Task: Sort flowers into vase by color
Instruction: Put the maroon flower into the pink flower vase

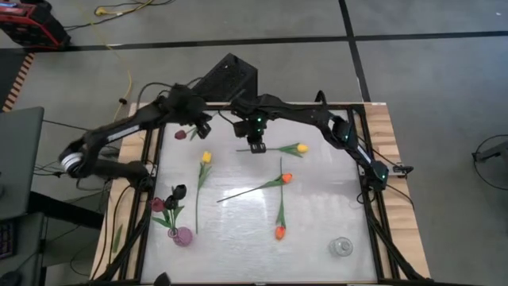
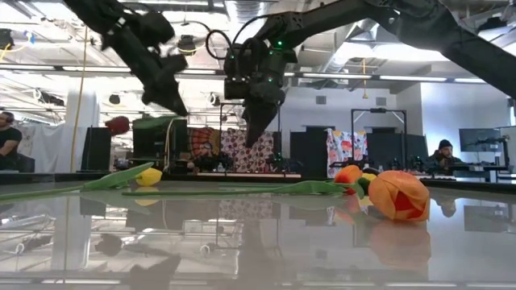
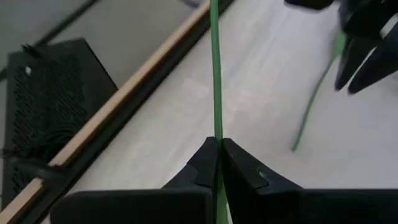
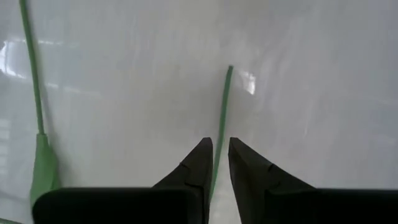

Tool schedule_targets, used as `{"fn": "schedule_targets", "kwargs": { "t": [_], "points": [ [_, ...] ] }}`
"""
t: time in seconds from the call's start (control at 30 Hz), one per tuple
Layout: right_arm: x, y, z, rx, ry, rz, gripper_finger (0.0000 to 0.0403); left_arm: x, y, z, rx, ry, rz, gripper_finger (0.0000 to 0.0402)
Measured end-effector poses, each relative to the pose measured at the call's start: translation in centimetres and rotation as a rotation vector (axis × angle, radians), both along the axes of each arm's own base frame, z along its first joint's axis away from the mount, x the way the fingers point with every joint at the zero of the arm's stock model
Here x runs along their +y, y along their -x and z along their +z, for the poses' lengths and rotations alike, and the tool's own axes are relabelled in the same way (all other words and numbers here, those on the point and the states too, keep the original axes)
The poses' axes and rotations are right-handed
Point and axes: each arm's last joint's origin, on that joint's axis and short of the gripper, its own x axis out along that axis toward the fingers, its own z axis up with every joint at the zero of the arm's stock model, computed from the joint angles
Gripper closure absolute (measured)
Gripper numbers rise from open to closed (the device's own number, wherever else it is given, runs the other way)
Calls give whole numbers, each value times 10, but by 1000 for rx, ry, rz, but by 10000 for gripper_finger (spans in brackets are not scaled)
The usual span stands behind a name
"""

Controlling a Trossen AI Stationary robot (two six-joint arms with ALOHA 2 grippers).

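Note:
The maroon flower's stem lies across my left gripper's fingers, so next my right gripper takes the stem's far part (image 3: pixel 214 25) to free my left gripper for regrasping.
My left gripper (image 1: pixel 202 125) is near the table's far left corner, shut on the thin green stem (image 3: pixel 215 74) of a maroon flower whose head (image 1: pixel 181 135) shows beside it. My right gripper (image 1: pixel 255 146) hovers over the bare stem end (image 4: pixel 228 78) of a yellow-orange tulip (image 1: pixel 300 148) that lies flat on the table. Its fingers stand slightly apart, well above the table in the low view (image 2: pixel 251 133). A purple vase (image 1: pixel 182 236) at the near left holds dark flowers (image 1: pixel 175 194). A clear vase (image 1: pixel 341 247) stands at the near right. My left gripper pinches the maroon flower's stem (image 3: pixel 216 134) between its two fingertips. The stem runs on straight past the fingertips, across the way they point, and leaves the wrist view. The fingers slant down from the table's left side. The head (image 2: pixel 118 125) is above the table top.
Two yellow tulips (image 1: pixel 206 157) and two orange tulips (image 1: pixel 286 179) (image 1: pixel 279 232) lie on the white table top. A black box (image 1: pixel 228 78) sits beyond the far edge. A dark frame (image 1: pixel 373 206) runs along the table's sides. People sit in the room behind.

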Motion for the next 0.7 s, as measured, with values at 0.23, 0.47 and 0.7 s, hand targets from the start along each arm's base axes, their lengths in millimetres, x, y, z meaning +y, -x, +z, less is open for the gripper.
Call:
{"fn": "schedule_targets", "kwargs": {
  "t": [0.23,0.47,0.7],
  "points": [
    [1,-5,2,-49,42,75,324,-30,27,13,-168,37,13,400],
    [9,-16,5,-139,136,227,324,-40,36,16,-228,61,27,400],
    [36,-34,19,-171,459,406,313,-39,25,3,-184,157,-10,400]
  ]
}}
